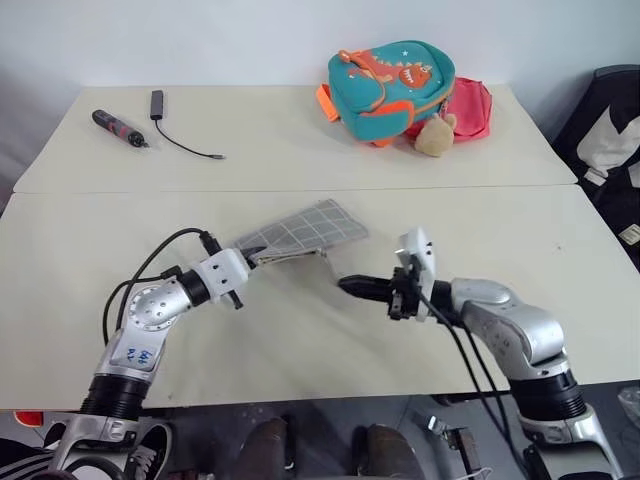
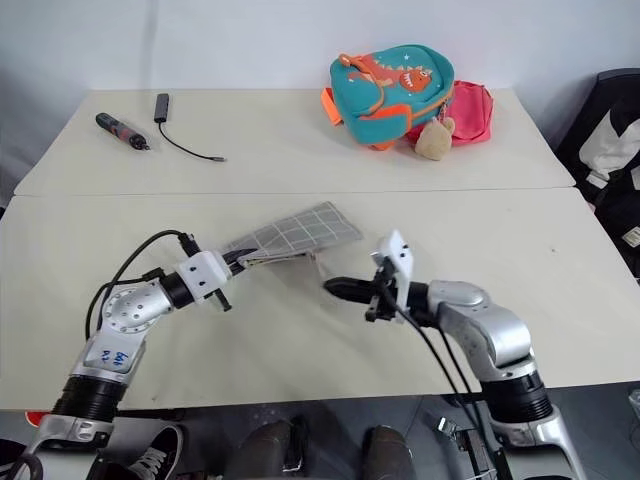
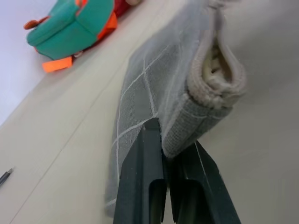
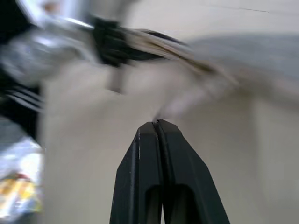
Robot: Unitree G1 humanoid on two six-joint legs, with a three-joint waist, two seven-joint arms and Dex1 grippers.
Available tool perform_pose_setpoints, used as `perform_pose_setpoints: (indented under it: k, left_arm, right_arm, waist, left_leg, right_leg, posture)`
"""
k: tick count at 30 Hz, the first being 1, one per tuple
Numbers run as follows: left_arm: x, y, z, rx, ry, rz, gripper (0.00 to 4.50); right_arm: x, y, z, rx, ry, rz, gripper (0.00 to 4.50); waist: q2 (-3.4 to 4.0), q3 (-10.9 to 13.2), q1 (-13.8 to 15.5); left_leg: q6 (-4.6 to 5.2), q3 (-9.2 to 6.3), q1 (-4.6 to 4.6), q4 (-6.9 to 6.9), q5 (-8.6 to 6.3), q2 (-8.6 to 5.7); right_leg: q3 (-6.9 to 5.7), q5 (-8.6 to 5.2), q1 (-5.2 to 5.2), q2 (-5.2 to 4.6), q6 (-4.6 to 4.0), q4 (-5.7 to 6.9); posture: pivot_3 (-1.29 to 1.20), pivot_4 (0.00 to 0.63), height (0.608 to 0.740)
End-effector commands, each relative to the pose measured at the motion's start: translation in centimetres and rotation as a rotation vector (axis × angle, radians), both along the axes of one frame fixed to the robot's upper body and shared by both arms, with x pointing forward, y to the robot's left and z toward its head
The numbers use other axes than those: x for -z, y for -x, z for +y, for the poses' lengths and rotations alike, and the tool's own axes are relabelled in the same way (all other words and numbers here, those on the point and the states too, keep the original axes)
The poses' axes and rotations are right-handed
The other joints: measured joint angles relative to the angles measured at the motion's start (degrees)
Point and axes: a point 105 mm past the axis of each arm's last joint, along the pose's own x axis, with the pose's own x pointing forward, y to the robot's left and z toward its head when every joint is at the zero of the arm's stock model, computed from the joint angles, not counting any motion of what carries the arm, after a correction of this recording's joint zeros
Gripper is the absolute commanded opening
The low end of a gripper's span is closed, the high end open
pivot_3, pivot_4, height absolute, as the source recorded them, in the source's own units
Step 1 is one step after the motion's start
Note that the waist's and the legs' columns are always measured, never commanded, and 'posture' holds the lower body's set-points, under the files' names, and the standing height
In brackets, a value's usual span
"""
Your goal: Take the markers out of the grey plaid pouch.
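My right gripper is pulling the zipper tab crosswise from the pouch's opening. Next, I ease back, grip the tab again and pull toward the pouch's free corner (image 1: pixel 364 235).
The grey plaid pouch (image 1: pixel 300 232) hangs tilted just above the table, and my left gripper (image 1: pixel 255 258) is shut on its near corner. In the left wrist view the pouch (image 3: pixel 149 93) rises from the closed fingers (image 3: pixel 140 186), its mouth slightly parted with pale lining showing. My right gripper (image 1: pixel 345 285) is shut and points toward the pouch's lower edge from the right, a little apart from the fabric. A thin pale strand hangs from the pouch toward those tips; I cannot tell if it is pinched. The markers are hidden.
A teal dinosaur backpack (image 1: pixel 390 90), a pink bag (image 1: pixel 470 108) and a beige plush (image 1: pixel 435 135) sit at the far side. A dark maroon pen-shaped tool (image 1: pixel 118 127) and a black cable (image 1: pixel 180 140) lie far left. A black chair (image 1: pixel 610 130) stands at the right.
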Motion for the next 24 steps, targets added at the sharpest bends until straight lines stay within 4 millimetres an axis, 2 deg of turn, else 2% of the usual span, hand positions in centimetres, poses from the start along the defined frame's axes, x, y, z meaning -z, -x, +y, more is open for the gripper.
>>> perform_pose_setpoints:
  k: [1,4,6,8,11,13,18,22,23,24]
  left_arm:
    - [-0.7,0.4,-1.4,0.027,0.008,-0.034,0.0]
    - [-0.5,0.6,-2.0,0.034,0.0,-0.031,0.0]
    - [-0.4,0.9,-2.5,0.056,0.007,-0.024,0.0]
    - [-0.4,1.3,-2.7,0.072,-0.003,-0.023,0.0]
    - [-0.3,1.6,-2.2,0.067,-0.011,-0.019,0.0]
    - [-0.3,1.9,-1.4,0.067,-0.024,-0.014,0.0]
    - [-0.4,2.4,1.4,0.065,-0.07,-0.001,0.0]
    - [-0.3,2.6,2.2,0.074,-0.088,0.003,0.0]
    - [-0.2,2.7,2.3,0.076,-0.09,0.004,0.0]
    - [-0.1,2.7,2.2,0.081,-0.093,0.002,0.0]
  right_arm:
    - [-1.5,1.5,2.6,-0.053,-0.066,-0.016,0.02]
    - [-1.6,1.5,4.0,-0.049,-0.088,-0.017,0.02]
    - [-1.3,0.4,4.3,0.009,-0.072,-0.038,0.02]
    - [-1.1,-0.5,4.2,0.053,-0.056,-0.048,0.02]
    - [-0.8,-0.6,3.3,0.053,-0.034,-0.057,0.02]
    - [-0.6,-1.1,1.7,0.075,0.0,-0.067,0.02]
    - [-0.5,-4.0,-4.9,0.225,0.098,-0.1,0.02]
    - [-0.6,-9.4,-13.6,0.586,0.237,-0.17,0.02]
    - [-0.6,-9.7,-14.4,0.61,0.265,-0.188,0.02]
    - [-0.4,-9.7,-14.2,0.594,0.272,-0.193,0.02]
  waist:
    - [0.0,0.0,0.03]
    - [0.0,0.0,0.05]
    - [0.0,0.0,0.02]
    - [0.0,0.0,0.06]
    - [0.0,0.0,0.06]
    - [0.0,0.0,0.02]
    - [0.0,0.0,0.06]
    - [0.03,0.02,-0.07]
    - [0.05,0.03,-0.17]
    - [0.05,0.03,-0.19]
  left_leg:
    - [0.0,0.0,0.0,0.0,0.0,0.0]
    - [-0.01,0.0,-0.02,0.0,0.0,-0.02]
    - [0.0,0.01,-0.03,0.0,0.01,-0.03]
    - [0.0,0.01,-0.03,0.0,0.01,-0.04]
    - [0.0,0.01,-0.04,0.0,0.01,-0.04]
    - [0.0,0.01,-0.04,0.0,0.01,-0.04]
    - [0.01,0.03,-0.04,0.0,0.01,-0.03]
    - [0.02,0.08,0.0,0.0,0.0,-0.03]
    - [0.02,0.08,-0.01,0.0,0.0,-0.03]
    - [0.03,0.1,-0.01,-0.01,0.02,-0.03]
  right_leg:
    - [0.0,0.0,-0.01,0.0,0.0,0.0]
    - [-0.01,0.0,-0.02,0.03,0.0,0.01]
    - [-0.01,0.0,-0.02,0.04,0.0,0.01]
    - [-0.01,0.0,-0.03,0.05,0.0,0.01]
    - [-0.01,0.0,-0.04,0.05,0.0,0.02]
    - [-0.01,0.0,-0.04,0.05,0.0,0.01]
    - [-0.01,0.0,-0.05,0.04,-0.01,-0.03]
    - [-0.01,0.0,0.0,0.01,-0.01,-0.15]
    - [-0.02,0.01,-0.01,0.01,-0.01,-0.15]
    - [-0.01,0.01,-0.03,0.04,-0.01,-0.07]
  posture:
    - [0.0,0.15,0.74]
    - [0.0,0.15,0.74]
    - [0.0,0.15,0.74]
    - [0.0,0.15,0.74]
    - [0.0,0.15,0.74]
    - [0.0,0.15,0.74]
    - [0.0,0.15,0.74]
    - [0.0,0.15,0.74]
    - [0.0,0.15,0.74]
    - [0.0,0.15,0.74]
